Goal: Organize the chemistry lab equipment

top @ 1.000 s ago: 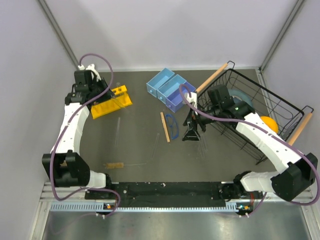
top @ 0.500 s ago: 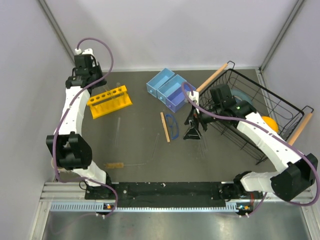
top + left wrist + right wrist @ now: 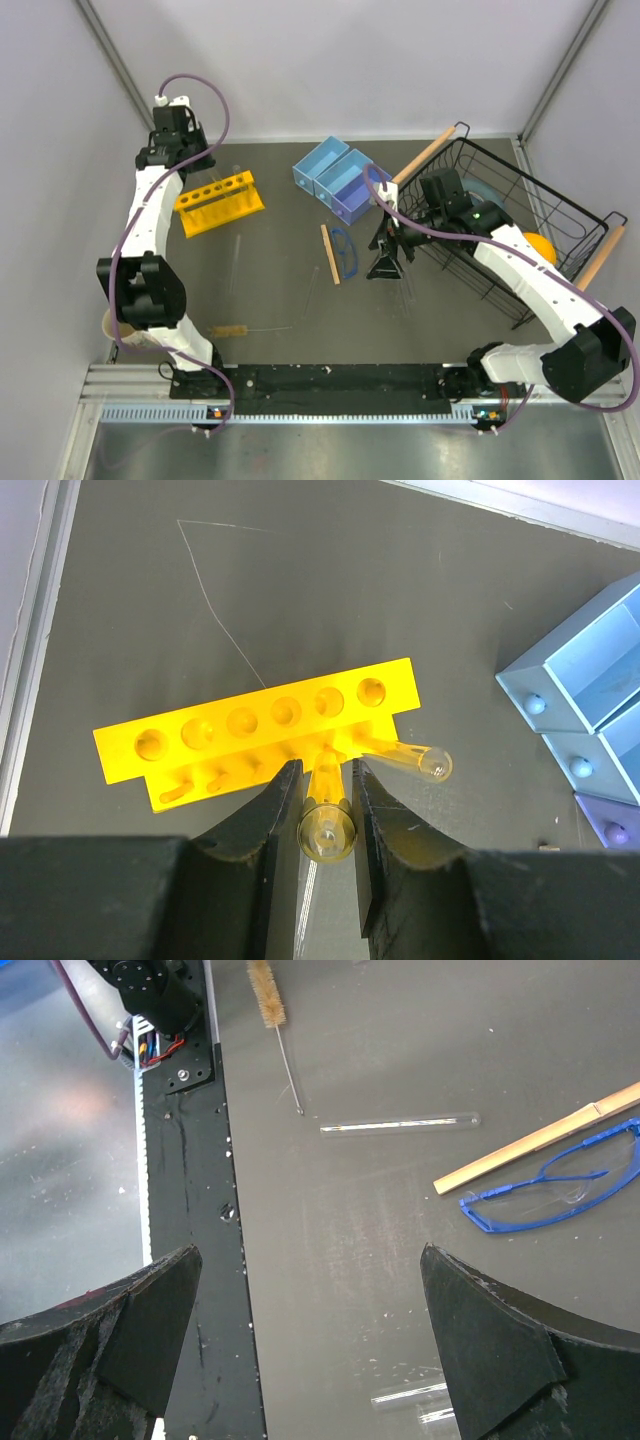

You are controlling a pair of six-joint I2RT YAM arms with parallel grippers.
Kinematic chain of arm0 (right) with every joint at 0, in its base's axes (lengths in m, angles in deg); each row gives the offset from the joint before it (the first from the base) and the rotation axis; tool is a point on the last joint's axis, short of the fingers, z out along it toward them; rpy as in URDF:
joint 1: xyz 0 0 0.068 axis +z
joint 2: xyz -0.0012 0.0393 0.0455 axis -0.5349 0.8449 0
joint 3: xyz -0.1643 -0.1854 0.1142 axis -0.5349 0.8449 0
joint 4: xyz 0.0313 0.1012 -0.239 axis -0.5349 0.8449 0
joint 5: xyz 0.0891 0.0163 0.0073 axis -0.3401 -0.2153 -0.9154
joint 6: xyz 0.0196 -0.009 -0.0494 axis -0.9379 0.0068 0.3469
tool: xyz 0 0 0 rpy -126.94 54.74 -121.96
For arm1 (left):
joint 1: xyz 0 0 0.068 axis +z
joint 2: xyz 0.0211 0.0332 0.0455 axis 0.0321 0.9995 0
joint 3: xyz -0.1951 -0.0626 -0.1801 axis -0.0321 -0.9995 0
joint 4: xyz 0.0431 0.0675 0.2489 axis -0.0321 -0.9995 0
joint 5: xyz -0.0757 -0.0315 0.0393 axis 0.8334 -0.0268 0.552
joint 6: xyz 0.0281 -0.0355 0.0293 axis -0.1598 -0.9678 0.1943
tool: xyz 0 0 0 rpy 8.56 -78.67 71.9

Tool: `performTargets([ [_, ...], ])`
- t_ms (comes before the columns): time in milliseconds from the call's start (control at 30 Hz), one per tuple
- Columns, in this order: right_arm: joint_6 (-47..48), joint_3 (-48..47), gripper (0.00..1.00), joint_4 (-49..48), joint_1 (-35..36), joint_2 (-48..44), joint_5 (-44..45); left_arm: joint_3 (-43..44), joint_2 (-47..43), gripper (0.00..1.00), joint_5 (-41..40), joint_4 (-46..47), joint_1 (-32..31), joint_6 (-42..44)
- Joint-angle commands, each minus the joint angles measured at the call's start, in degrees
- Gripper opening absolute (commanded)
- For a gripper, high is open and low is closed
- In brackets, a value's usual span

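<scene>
Next, my left gripper lets go of the clear glass tube on the yellow tube rack's peg (image 3: 231, 190) (image 3: 328, 755) next to the second tube.
My left gripper (image 3: 325, 802) is shut on a clear glass tube (image 3: 327, 825) and holds it upright above the yellow tube rack (image 3: 260, 730); the tube's lower end points at the rack's pegs. A second tube (image 3: 405, 758) leans in the rack's right end. In the top view the left gripper (image 3: 188, 160) hangs behind the rack (image 3: 218, 203). My right gripper (image 3: 385, 262) stands open over the table, empty, beside the blue-framed glasses (image 3: 346, 252) and wooden stick (image 3: 329, 253). Loose tubes (image 3: 236, 262) lie on the table, and the bristle brush (image 3: 232, 329) lies near the front.
Blue bins (image 3: 335, 175) stand at the back centre. The black wire basket (image 3: 520, 215) at the right holds a grey-blue plate (image 3: 482, 192) and a yellow bowl (image 3: 537, 247). In the right wrist view, the brush (image 3: 266, 995), a tube (image 3: 400, 1124) and the base rail (image 3: 190, 1160).
My left wrist has shifted a little back toward the far left corner, still gripping the tube. The right arm has hardly moved.
</scene>
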Motion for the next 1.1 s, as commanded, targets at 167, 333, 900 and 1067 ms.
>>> performTargets([
  [167,1.2,0.0,0.92,-0.9,-0.9,-0.4,-1.8,3.2,1.1,0.07,3.0,1.8,0.2,-0.2],
  [333,1.2,0.0,0.92,-0.9,-1.1,-0.4,-2.0,3.5,1.3,0.07,3.0,1.9,0.1,0.0],
  [900,1.2,0.1,0.93,-1.0,-1.2,-0.5,-2.1,1.8,5.1,0.08,1.3,2.4,-1.4,2.2],
  [1067,1.2,0.2,0.93,-1.0,-1.3,-0.6,-2.2,0.6,6.2,0.18,-0.5,2.8,-2.0,2.5],
])
